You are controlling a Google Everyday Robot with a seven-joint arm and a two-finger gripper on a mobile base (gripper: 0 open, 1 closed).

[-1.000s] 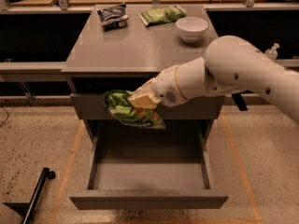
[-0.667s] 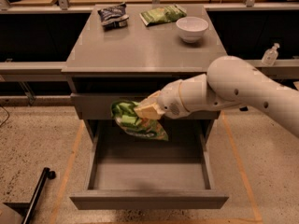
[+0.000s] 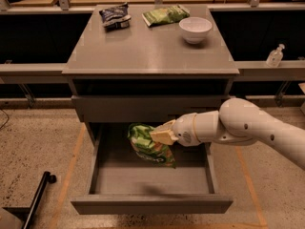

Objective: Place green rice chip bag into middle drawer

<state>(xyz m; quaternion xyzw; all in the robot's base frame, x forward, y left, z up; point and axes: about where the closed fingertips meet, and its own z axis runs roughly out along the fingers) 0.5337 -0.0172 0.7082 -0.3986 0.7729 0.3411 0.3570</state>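
Next, I let go of the green rice chip bag on the tray's bottom, close to the middle drawer's front panel (image 3: 167,173).
The green rice chip bag (image 3: 148,147) is bright lime green with pale patches. It hangs in my gripper (image 3: 161,133), which is shut on its upper right edge. The bag is over the back half of the open middle drawer (image 3: 151,204), a wide grey drawer with a plain front panel and a grey tray floor (image 3: 143,181). The bag's lower end hangs down into the tray; I cannot tell if it touches the floor. My white arm (image 3: 248,128) reaches in from the right.
On the cabinet top (image 3: 143,51) lie a dark blue bag (image 3: 115,15), a slimmer darker green bag (image 3: 165,15) and a white bowl (image 3: 195,29). A clear bottle (image 3: 275,55) stands on the right ledge. A black pole (image 3: 38,199) lies on the floor at left.
My gripper has moved down and slightly right with the bag, from the level of the closed drawer front above down into the open middle drawer.
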